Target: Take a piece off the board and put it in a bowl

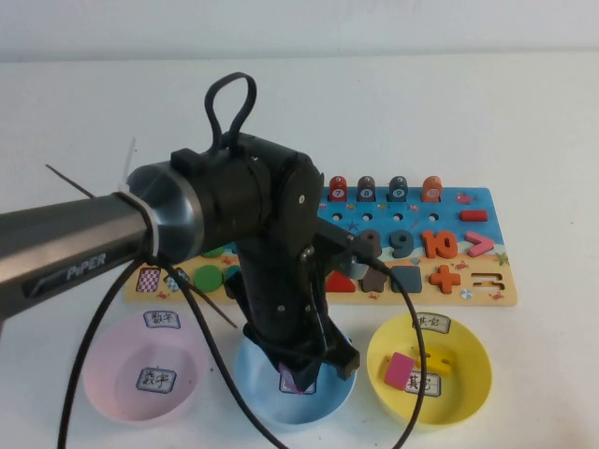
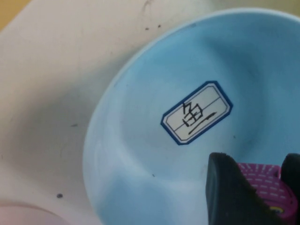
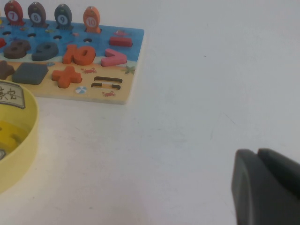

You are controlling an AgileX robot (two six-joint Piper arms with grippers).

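My left gripper will let go of the magenta-pink piece beside the light blue bowl's white label [image 1: 264, 372] [image 2: 162, 158], on the pink bowl's side.
My left gripper [image 1: 299, 379] hangs just above the light blue bowl [image 1: 323, 407], shut on the small magenta-pink piece [image 1: 298, 382]. In the left wrist view the piece [image 2: 265, 185] sits clamped between the two dark fingers [image 2: 225, 187], over the blue bowl's inside wall [image 2: 136, 154] with its white label [image 2: 197, 112]. The board [image 1: 487, 234] lies behind the bowls, partly hidden by my left arm; it also shows in the right wrist view [image 3: 117, 89]. My right gripper [image 3: 262, 185] is out of the high view, shut and empty, over bare table to the right of the board.
A pink bowl [image 1: 112, 393] stands left of the blue one. A yellow bowl [image 1: 468, 393] on the right holds a larger pink square block [image 1: 401, 370] and a yellow piece. The left arm's black cable [image 1: 94, 337] loops over the pink bowl.
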